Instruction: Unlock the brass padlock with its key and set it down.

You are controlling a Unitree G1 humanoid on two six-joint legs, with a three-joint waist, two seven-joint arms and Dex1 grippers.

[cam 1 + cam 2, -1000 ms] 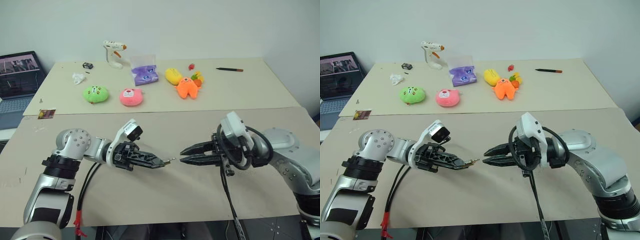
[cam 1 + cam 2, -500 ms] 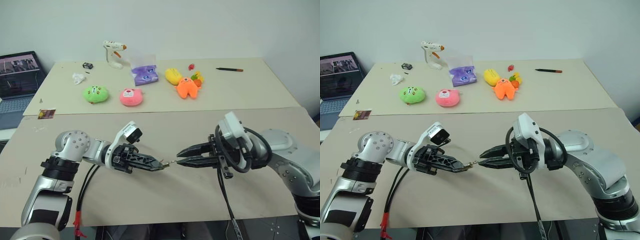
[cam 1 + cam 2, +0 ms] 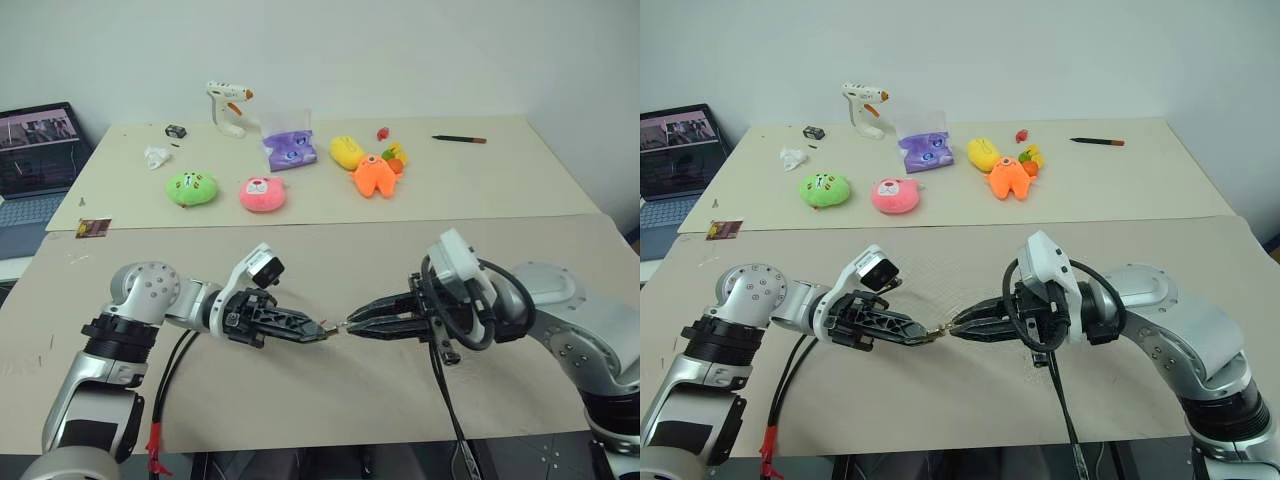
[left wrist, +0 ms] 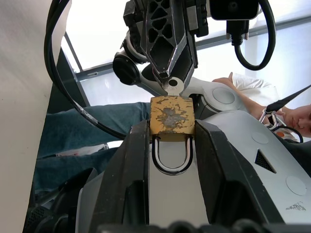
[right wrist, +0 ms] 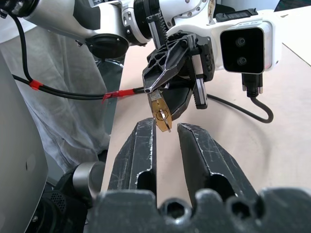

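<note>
The padlock's shackle sits back between my left gripper's fingers, so next my right gripper reaches past the key and grabs the padlock's body (image 4: 171, 115) to free the shackle.
The brass padlock (image 4: 172, 115) sits between the fingers of my left gripper (image 3: 320, 331), which is shut on its body, silvery shackle pointing back toward the wrist. The key (image 4: 171, 86) sticks out of the padlock's free end. My right gripper (image 3: 349, 325) faces the left one tip to tip above the near table. Its fingertips are closing just short of the key's round head. In the right wrist view the padlock (image 5: 160, 112) and key (image 5: 165, 124) hang just past my right fingertips (image 5: 146, 127).
On the far table lie a green plush (image 3: 191, 187), pink plush (image 3: 263, 194), orange plush (image 3: 374, 176), yellow toy (image 3: 347, 152), purple bag (image 3: 290, 148), glue gun (image 3: 228, 105) and pen (image 3: 460, 139). A laptop (image 3: 35, 150) stands at the left. A person (image 4: 252, 94) sits behind.
My right gripper's fingers, open just short of the padlock a second ago, are closing toward the key at its tip. The left gripper holds the padlock still.
</note>
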